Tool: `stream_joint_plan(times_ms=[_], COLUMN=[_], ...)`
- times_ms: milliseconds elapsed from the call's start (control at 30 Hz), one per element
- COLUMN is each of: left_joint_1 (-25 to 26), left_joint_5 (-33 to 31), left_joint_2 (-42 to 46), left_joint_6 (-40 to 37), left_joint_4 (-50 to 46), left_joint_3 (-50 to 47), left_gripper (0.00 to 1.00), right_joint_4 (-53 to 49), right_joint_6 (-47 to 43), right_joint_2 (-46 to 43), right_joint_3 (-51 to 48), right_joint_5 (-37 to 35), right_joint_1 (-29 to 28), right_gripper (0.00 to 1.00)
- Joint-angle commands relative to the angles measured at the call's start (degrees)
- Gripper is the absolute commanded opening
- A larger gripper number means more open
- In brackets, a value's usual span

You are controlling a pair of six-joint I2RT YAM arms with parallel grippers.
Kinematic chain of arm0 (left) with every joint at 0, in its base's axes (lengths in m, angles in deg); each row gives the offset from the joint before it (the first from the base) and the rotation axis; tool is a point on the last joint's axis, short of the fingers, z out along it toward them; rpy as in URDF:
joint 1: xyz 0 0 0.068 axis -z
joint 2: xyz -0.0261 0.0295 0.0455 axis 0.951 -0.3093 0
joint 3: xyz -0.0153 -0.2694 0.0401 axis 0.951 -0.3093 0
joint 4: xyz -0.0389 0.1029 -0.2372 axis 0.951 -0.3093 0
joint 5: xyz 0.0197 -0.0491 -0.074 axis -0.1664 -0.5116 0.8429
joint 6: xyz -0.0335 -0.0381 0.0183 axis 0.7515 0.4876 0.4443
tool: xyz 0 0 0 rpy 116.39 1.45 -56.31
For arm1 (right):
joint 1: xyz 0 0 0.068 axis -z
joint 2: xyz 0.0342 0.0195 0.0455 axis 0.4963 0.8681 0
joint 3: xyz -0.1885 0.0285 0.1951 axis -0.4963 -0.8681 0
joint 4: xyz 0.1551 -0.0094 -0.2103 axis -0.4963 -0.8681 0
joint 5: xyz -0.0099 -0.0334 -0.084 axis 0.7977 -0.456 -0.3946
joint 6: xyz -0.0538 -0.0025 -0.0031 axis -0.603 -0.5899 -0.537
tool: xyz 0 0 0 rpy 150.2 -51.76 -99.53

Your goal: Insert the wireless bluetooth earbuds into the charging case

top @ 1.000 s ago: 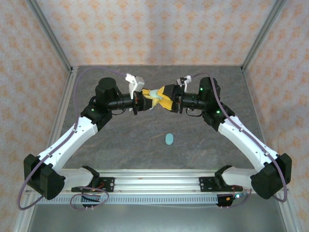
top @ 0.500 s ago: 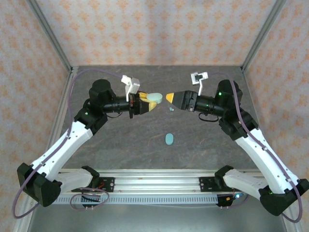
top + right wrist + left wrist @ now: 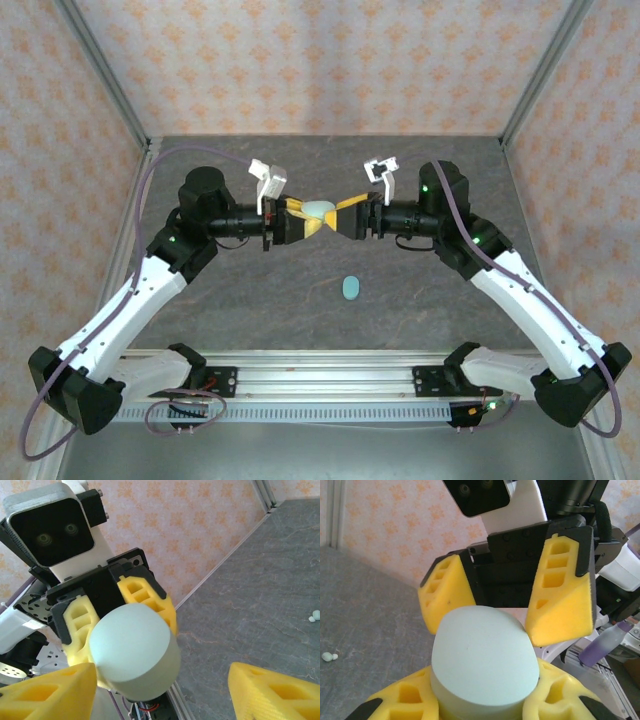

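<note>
My right gripper should center itself and grip both sides (image 3: 169, 662) before opening the lid, because the case's far end is close to one of its open fingers.
My left gripper (image 3: 298, 220) is shut on a pale teal oval charging case (image 3: 318, 211), held in the air over the middle of the table. In the left wrist view the case (image 3: 482, 660) sits between my yellow fingers (image 3: 400, 700), lid closed and facing the other arm. My right gripper (image 3: 345, 215) faces it, open, its fingers (image 3: 562, 595) standing either side of the case's far end. In the right wrist view the case (image 3: 135, 652) lies close to one of my fingers (image 3: 47, 692), with a wide gap to the other. Tiny whitish earbuds lie on the table (image 3: 328, 656) (image 3: 314, 616).
A second teal oval case (image 3: 350, 288) lies flat on the grey tabletop nearer the arm bases. Patterned walls and metal frame posts (image 3: 105, 75) close in the back and sides. The base rail (image 3: 320, 380) runs along the near edge.
A second ago both grippers met at the case. The right gripper then drew back to the right and has now returned, open, around the case. The left arm shifted slightly left.
</note>
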Motion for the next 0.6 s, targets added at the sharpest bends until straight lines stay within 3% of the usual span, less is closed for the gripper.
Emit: stream_joint_plan(times_ms=[0,267,567], left_joint_1=[0.9,1.5,1.9], left_joint_5=[2.3,2.8,3.5], left_joint_2=[0.1,0.0,0.6], left_joint_6=[-0.8,-1.7,-1.6], left_joint_4=[-1.6,-2.5,-2.5], left_joint_3=[2.9,3.4,3.8], left_gripper=[0.05,0.05,0.05], right_joint_4=[2.5,2.8,2.2], right_joint_6=[-1.7,0.8,6.0], right_joint_2=[-0.3,0.8,3.0], right_joint_3=[1.7,2.2,3.6], right_joint_5=[-1.0,-2.5,-6.3], right_joint_1=[-0.4,-0.4,0.5], right_gripper=[0.65,0.45,0.5])
